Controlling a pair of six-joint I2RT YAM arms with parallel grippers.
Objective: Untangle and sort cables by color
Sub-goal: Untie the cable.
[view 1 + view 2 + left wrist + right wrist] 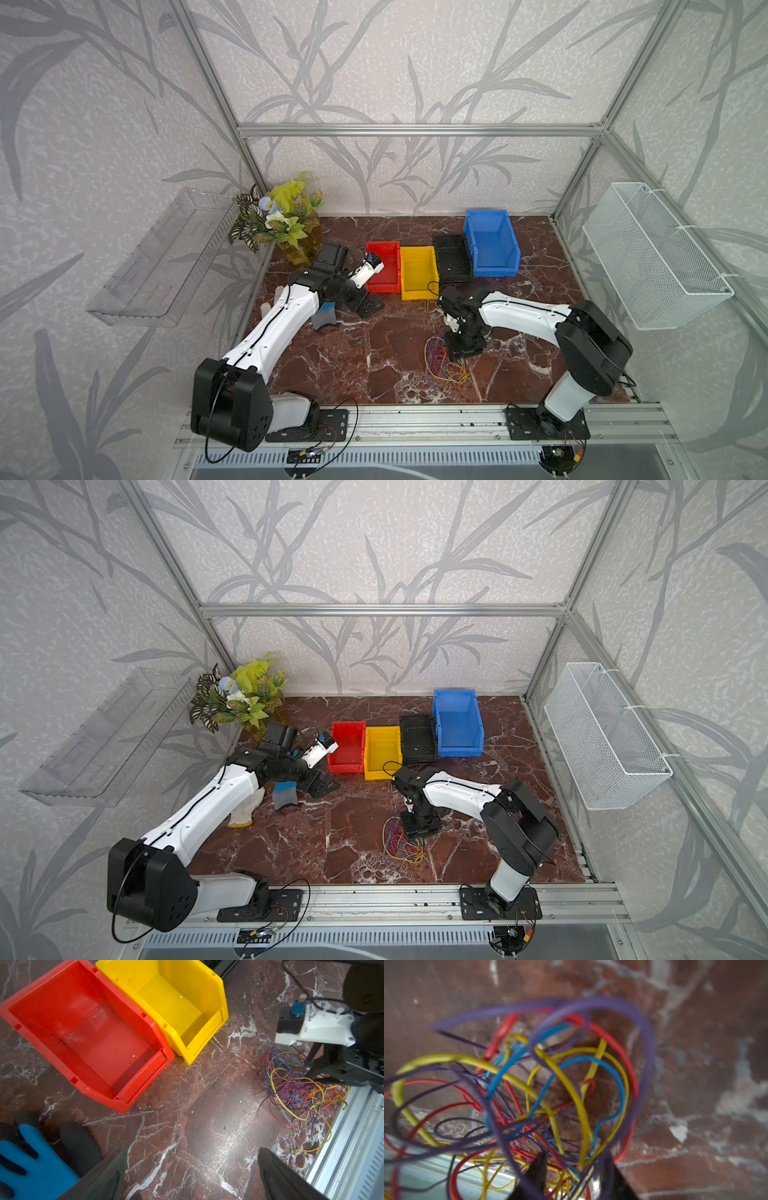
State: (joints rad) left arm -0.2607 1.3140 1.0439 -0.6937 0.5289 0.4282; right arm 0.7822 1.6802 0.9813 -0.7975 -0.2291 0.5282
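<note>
I need to move my left gripper to the tangled heap of cables next and close it on a piece of purple cable (432,345) (270,1060) there.
The cables (446,368) (402,848) lie in one tangled heap of red, yellow, blue and purple strands on the marble floor near the front rail. My right gripper (459,356) (419,834) points down into the heap's far edge. In the right wrist view its fingers (539,1164) stand a short way apart with several strands of the cables (550,1084) between them; whether they pinch is unclear. My left gripper (363,306) (192,1167) hangs open above bare floor in front of the red bin (384,286), holding nothing. The left wrist view also shows the cables (297,1088).
Red, yellow (417,295), black (453,272) and blue (494,270) bins stand in a row at the back. A blue-grey glove (326,316) and a white glove (245,810) lie under my left arm. A plant (282,220) fills the back left corner.
</note>
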